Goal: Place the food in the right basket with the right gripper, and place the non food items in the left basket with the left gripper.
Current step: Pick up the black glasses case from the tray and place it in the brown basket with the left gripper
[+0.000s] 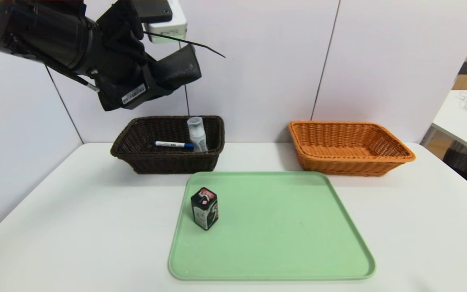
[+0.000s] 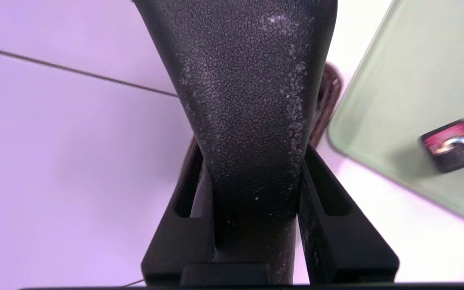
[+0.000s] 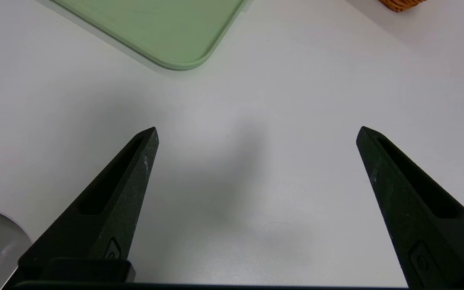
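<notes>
My left gripper is going to put the black object down along the white marker in the dark brown basket (image 1: 163, 144). The object now hangs high above that basket.
My left gripper (image 1: 154, 79) hangs high above the dark brown left basket (image 1: 136, 156), shut on a black, rough-textured object (image 1: 178, 67) that widens away from the jaws (image 2: 248, 80). A white marker with a blue cap (image 1: 172, 144) and a white bottle (image 1: 197, 134) lie in that basket. On the green tray (image 1: 298, 243), near its left edge, a small black carton with a pink top (image 1: 204, 209) stands upright; the left wrist view shows it too (image 2: 455, 145). The orange right basket (image 1: 379, 162) holds nothing. My right gripper (image 3: 256, 133) is open over bare table, off the tray's corner (image 3: 167, 28).
The white table (image 1: 75, 227) carries both baskets at the back, close to the wall panels. Another white table (image 1: 460, 121) stands off to the right. A corner of the orange basket (image 3: 399, 3) shows in the right wrist view.
</notes>
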